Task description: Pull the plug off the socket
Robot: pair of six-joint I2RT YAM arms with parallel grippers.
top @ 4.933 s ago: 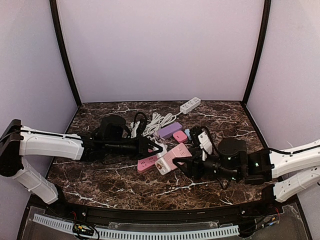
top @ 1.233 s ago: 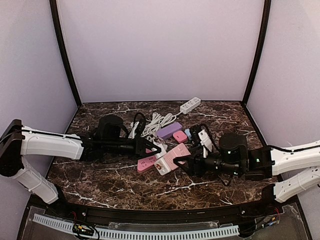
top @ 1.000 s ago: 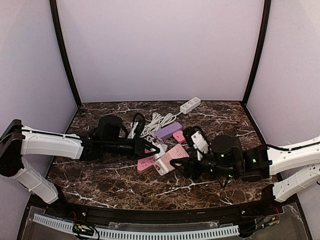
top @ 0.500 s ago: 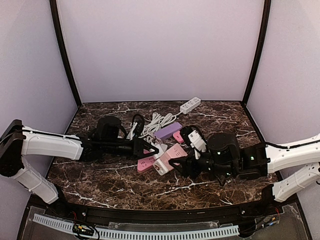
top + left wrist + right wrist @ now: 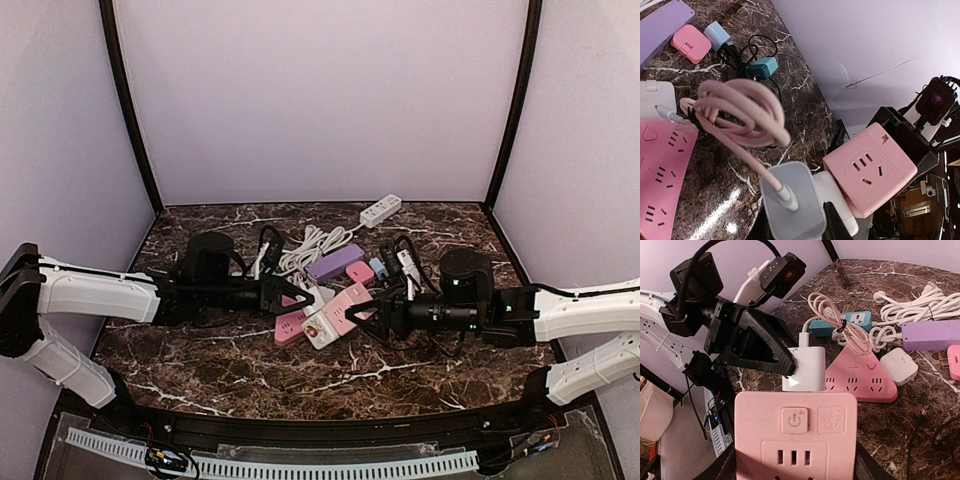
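Observation:
The robot's left gripper will put the white plug down on the bare table [image 5: 236,328] beside the pink triangular power strip, away from the socket.
A pink socket cube [image 5: 347,306] with a white plug [image 5: 319,328] against its left end hangs between both arms above the table's middle. My right gripper [image 5: 372,316] is shut on the pink socket [image 5: 795,432], one finger on each side. My left gripper [image 5: 306,300] is shut on the white plug [image 5: 807,368]; its black finger [image 5: 760,347] lies along the plug. In the left wrist view the plug [image 5: 790,205] trails a looped pink cable [image 5: 740,107] and sits against the socket [image 5: 870,169]. The two look joined.
A pink triangular power strip [image 5: 860,376] lies under the cable, with a blue strip [image 5: 840,320], a purple strip [image 5: 335,262], a white cube [image 5: 898,366] and small adapters [image 5: 362,272] nearby. A white strip [image 5: 380,210] and a coiled white cord [image 5: 315,240] lie at the back.
My right arm has stayed in about the same place, the pink socket still in its fingers. My left gripper has shifted slightly left with the plug.

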